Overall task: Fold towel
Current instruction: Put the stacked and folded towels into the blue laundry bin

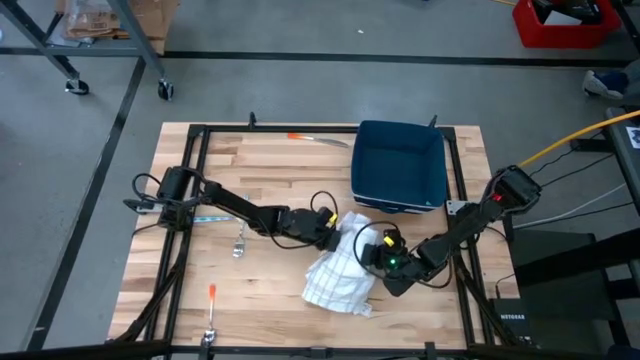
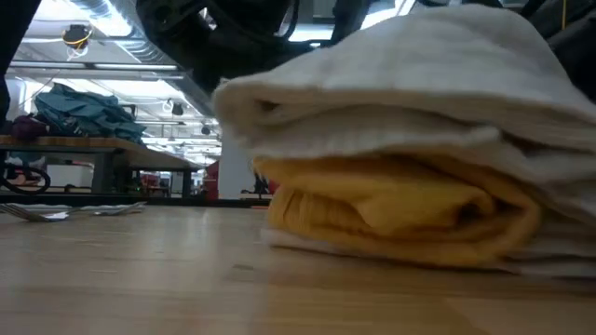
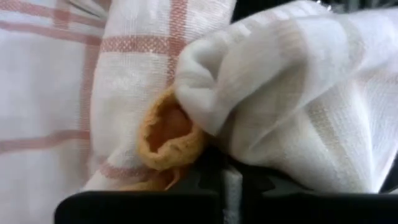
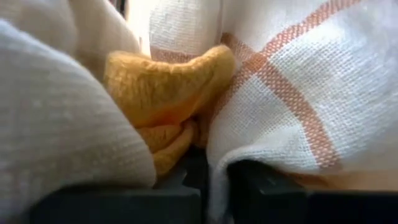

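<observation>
The robot's right gripper needs to release the towels in the dark blue bin (image 1: pixel 387 177), toward the near side of the bin. The towels still lie folded in a stack on the wooden table.
The towels (image 1: pixel 340 268), white ones, one with red-orange stripes, and a yellow one between them, lie folded in a stack on the wooden table (image 1: pixel 260 190), right of its middle. In the low view the stack's underside (image 2: pixel 372 253) rests on the table. My left gripper (image 1: pixel 330 237) is shut on the stack's far left part. My right gripper (image 1: pixel 374 256) is shut on its right side. Both wrist views are filled with white cloth and a yellow fold. My left gripper (image 3: pixel 224 180) pinches a part of the stacked towels (image 3: pixel 180 146), white and yellow layers together, between its two fingers. It comes from the table's left, slanting a little downward. The rest of the stack lies on the table. My right gripper (image 4: pixel 199 171) pinches a bunch of several layers, a yellow fold (image 4: pixel 168 134) and striped white cloth (image 4: pixel 249 137), between its two fingers. It comes from the table's right, slanting downward. The stack's near part stays on the table.
A dark blue bin (image 1: pixel 400 165) stands at the far right, just beyond the towels. A knife (image 1: pixel 315 138) lies by the far edge. A fork (image 1: pixel 240 242) lies under the left arm, and a red-handled utensil (image 1: pixel 211 310) lies near the front left. Black frame rails (image 1: pixel 195 160) border the table.
</observation>
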`<act>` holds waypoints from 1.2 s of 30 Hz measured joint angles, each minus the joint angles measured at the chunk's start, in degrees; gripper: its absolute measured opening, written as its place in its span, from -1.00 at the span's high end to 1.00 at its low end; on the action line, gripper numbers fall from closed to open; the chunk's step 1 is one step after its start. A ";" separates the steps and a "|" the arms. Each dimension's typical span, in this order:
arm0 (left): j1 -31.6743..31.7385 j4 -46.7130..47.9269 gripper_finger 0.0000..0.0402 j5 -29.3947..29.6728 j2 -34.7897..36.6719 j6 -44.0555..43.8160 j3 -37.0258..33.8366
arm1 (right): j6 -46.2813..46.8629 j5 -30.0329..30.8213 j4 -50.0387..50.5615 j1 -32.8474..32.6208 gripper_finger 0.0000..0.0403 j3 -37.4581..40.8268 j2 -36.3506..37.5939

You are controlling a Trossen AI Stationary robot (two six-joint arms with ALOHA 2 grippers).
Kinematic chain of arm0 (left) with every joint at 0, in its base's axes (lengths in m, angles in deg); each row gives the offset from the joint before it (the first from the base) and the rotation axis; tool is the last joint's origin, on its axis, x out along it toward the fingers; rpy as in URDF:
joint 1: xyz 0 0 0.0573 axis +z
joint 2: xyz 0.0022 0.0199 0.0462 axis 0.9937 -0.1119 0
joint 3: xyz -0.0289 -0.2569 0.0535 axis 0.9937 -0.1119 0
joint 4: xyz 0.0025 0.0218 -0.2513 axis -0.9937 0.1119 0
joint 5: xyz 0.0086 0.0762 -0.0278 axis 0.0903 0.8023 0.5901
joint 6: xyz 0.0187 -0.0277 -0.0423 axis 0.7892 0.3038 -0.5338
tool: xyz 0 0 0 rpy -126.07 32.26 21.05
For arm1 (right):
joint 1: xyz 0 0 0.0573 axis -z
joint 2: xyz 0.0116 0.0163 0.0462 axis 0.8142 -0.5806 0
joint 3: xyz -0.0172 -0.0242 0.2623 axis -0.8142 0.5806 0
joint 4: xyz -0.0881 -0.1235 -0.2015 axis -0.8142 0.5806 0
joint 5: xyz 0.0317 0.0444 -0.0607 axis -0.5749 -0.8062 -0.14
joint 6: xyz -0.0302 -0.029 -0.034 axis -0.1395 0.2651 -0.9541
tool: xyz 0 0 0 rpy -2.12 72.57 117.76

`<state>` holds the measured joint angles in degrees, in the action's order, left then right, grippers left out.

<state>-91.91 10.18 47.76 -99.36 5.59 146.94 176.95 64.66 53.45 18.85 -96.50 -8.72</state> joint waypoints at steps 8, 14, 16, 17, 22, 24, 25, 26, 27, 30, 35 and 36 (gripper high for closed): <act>2.34 -0.42 0.98 -0.23 0.07 3.06 5.40 | -0.17 6.03 12.83 0.00 0.80 0.00 9.54; 4.79 -0.09 0.99 -0.03 0.11 4.55 10.32 | -0.14 12.67 21.56 0.74 0.82 -0.13 17.41; 5.75 1.41 0.99 -0.04 0.11 4.97 12.43 | -0.32 13.32 24.04 1.89 0.82 -0.13 19.98; 6.18 2.45 0.99 -0.02 0.11 5.18 13.43 | -0.59 13.46 24.86 2.55 0.82 -0.13 21.08; 8.27 7.32 0.99 -0.19 0.11 6.57 19.41 | -4.80 14.69 26.60 6.38 0.81 -0.15 26.90; 8.97 9.49 0.99 -0.48 0.11 7.50 22.11 | -7.43 15.39 26.18 7.61 0.81 -0.20 29.26; 9.34 10.70 0.99 -0.53 0.11 7.77 23.50 | -8.57 15.60 26.09 8.14 0.81 -0.22 30.51; 9.69 11.89 0.99 -0.64 0.11 8.22 24.77 | -9.78 15.77 25.97 8.66 0.80 -0.28 31.63; 10.07 13.44 0.99 -0.74 0.11 9.03 26.19 | -11.09 15.85 25.97 9.16 0.80 -0.31 32.83; 11.06 16.51 0.99 -1.03 0.05 10.64 29.85 | -15.07 17.13 25.20 10.30 0.80 -0.31 36.46; 12.63 18.96 0.99 -0.38 0.02 12.96 34.40 | -22.32 18.85 23.18 13.39 0.80 -0.35 42.48; 12.96 19.07 0.99 0.13 -0.02 13.50 35.09 | -24.19 18.82 22.51 14.29 0.80 -0.35 43.43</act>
<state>-78.95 29.25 47.89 -99.39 19.09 182.03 152.76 83.48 75.96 33.14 -96.85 34.70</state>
